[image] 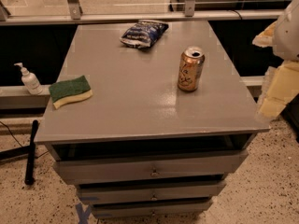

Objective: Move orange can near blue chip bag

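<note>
I move my gripper to the orange can next and close it around the middle of the can's body (pixel 189 71), below its silver top.
The orange can (pixel 191 69) stands upright on the grey cabinet top (pixel 135 106), right of the middle, its opened silver top facing up. The blue chip bag (pixel 143 33) lies wrinkled near the back edge of the top, behind and to the left of the can, with a clear gap between them. My gripper (pixel 276 91) shows as pale yellow and white parts at the right edge of the view, off the cabinet's right side, level with the can and well apart from it. It holds nothing that I can see.
A green-and-yellow sponge (pixel 70 91) lies at the top's left edge. A white pump bottle (pixel 29 79) stands on a ledge to the left. The cabinet has drawers (pixel 152 169) in front. A black pole (pixel 31 150) lies on the speckled floor. A railing (pixel 140 17) runs behind.
</note>
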Action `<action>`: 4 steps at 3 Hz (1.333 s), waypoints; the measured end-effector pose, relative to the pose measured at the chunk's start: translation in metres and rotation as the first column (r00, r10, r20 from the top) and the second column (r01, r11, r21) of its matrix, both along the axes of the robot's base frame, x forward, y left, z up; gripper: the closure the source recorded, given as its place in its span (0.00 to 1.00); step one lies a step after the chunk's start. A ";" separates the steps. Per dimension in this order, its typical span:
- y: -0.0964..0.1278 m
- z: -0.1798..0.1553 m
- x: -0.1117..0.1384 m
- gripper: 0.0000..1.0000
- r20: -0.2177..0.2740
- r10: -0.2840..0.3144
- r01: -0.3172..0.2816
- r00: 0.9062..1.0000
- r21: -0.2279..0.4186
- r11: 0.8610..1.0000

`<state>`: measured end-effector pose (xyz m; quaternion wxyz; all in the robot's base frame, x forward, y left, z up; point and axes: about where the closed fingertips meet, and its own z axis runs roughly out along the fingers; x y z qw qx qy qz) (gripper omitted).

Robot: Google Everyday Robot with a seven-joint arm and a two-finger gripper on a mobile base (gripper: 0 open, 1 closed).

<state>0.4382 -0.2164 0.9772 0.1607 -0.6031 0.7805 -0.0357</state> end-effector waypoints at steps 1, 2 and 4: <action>0.000 0.001 0.001 0.00 0.011 0.001 -0.001 1.000 0.006 1.000; -0.003 -0.008 0.015 0.00 0.041 -0.013 0.009 0.999 0.078 0.997; -0.002 -0.035 0.090 0.00 0.185 -0.074 0.008 0.980 0.335 0.942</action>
